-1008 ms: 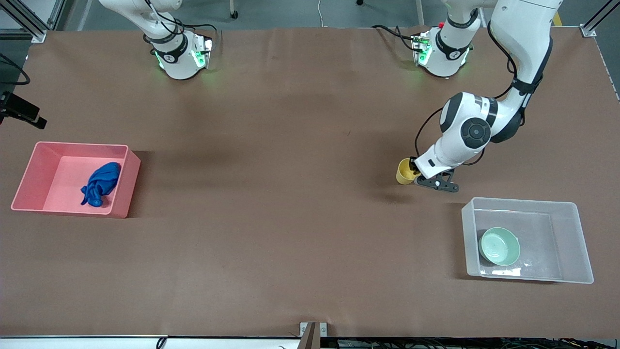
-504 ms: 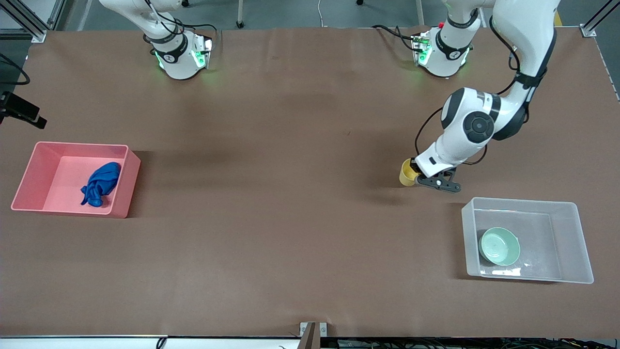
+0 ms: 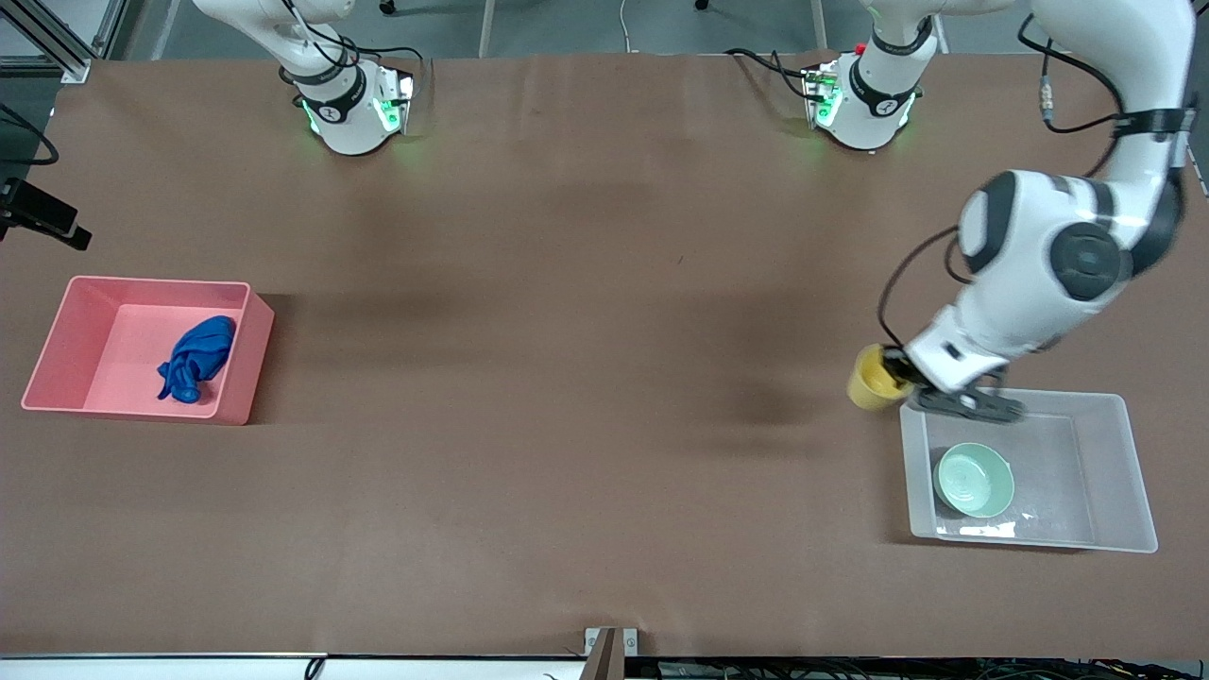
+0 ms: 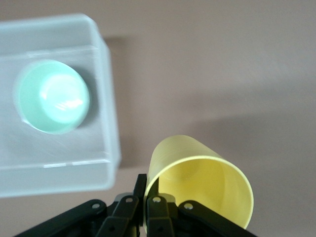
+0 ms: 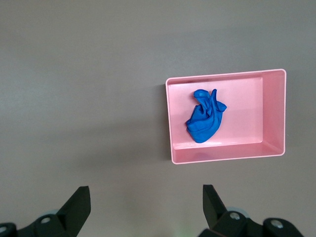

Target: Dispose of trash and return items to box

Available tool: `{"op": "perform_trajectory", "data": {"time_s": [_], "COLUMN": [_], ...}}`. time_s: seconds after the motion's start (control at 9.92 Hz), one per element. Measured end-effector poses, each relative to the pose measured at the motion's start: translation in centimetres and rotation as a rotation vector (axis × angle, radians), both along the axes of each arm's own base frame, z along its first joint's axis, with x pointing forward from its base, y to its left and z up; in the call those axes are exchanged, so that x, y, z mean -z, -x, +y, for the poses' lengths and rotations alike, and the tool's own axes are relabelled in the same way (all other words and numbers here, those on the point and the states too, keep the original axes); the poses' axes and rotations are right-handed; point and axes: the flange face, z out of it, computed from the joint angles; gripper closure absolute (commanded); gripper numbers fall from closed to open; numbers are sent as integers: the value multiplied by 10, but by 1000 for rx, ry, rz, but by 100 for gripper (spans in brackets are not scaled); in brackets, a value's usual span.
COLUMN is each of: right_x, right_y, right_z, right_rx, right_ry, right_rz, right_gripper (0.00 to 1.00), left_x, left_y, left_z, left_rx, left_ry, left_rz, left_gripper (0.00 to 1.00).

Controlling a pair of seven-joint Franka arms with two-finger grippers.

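Note:
My left gripper has the yellow cup, held just outside the clear box's corner. It will let go of the cup inside the mint-green bowl (image 3: 988,467) (image 4: 48,102) in the clear box.
My left gripper (image 3: 897,376) is shut on the rim of the yellow cup (image 3: 874,378) and holds it in the air just outside the clear box's (image 3: 1138,472) corner, on the side toward the right arm's end. In the left wrist view the fingers pinch the cup's wall (image 4: 197,177) with the box (image 4: 111,123) beside it. The mint-green bowl (image 3: 974,480) lies in the box and also shows in the left wrist view (image 4: 52,96). The blue cloth wad (image 3: 195,358) lies in the pink bin (image 3: 247,364). My right gripper (image 5: 145,205) is open and empty, high above bare table, and waits.
The pink bin stands at the right arm's end of the table and shows in the right wrist view (image 5: 274,150) with the cloth (image 5: 205,116) in it. The clear box stands at the left arm's end, near the front camera. Brown table lies between them.
My left arm has carried the yellow cup toward the left arm's end and nearer the front camera, up to the clear box's corner. The right arm has not moved.

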Motion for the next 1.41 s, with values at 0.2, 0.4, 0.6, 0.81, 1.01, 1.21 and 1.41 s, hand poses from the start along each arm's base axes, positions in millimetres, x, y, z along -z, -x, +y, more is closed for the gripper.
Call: {"op": "perform_trajectory", "data": {"time_s": [0.2,0.4,0.6,0.81,1.01,1.21,1.41], "right_x": [0,0,0,0,0,0,0], "right_y": [0,0,0,0,0,0,0], "right_z": [0,0,0,0,0,0,0], "right_rx": [0,0,1,1,1,1,1], "right_ry": [0,0,0,0,0,0,0], "right_rz": [0,0,-1,0,0,1,1], "right_gripper": [0,0,0,0,0,0,0], "left_x": [1,25,53,75,94,120,136], "left_y": [-43,-66,-75,-77,-76,-76,-76], "left_z": [56,115,178,202,200,197,195], "left_rx": [-37,38,103,104,93,76,49], "left_ry": [-33,-62,-63,-51,-23,13,60], "left_rz": [-46,-40,-14,10,36,61,69], "left_gripper": [100,100,100,100,100,98,93]}}
